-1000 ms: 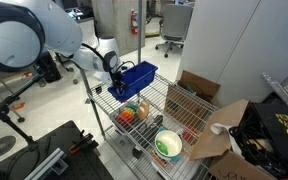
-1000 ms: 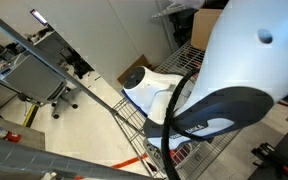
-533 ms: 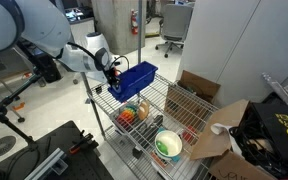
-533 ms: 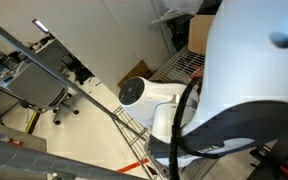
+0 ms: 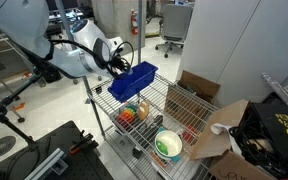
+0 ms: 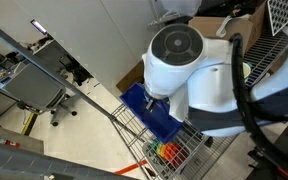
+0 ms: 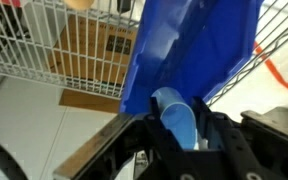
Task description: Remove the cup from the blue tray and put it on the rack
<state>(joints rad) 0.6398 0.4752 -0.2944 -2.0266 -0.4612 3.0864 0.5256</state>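
I need to let go of the light blue cup on the wire rack [image 5: 160, 105] between the blue tray and the green-and-white bowl.
In the wrist view my gripper [image 7: 181, 128] is shut on a pale blue cup [image 7: 177, 115], one finger on each side of it. The cup stands just clear of the near wall of the blue tray [image 7: 189, 40], which fills the upper middle of that view. In an exterior view the blue tray [image 5: 136, 78] sits on the top tier of the wire rack [image 5: 154, 112], and my gripper [image 5: 120, 66] is at the tray's left end. The cup is small there, poking out from between my gripper's fingers. In an exterior view my arm hides the gripper above the blue tray [image 6: 147, 108].
Brown cardboard boxes [image 5: 198, 90] stand right of the rack, with a black bag [image 5: 269, 125] further right. A lower tier holds colourful items [image 5: 132, 113] and a green-and-white bowl [image 5: 168, 146]. A tripod [image 5: 9, 100] stands at the left. Wire grid [image 7: 44, 40] lies over a box.
My arm has risen. The gripper stays at the left end of the blue tray, a little higher than before.
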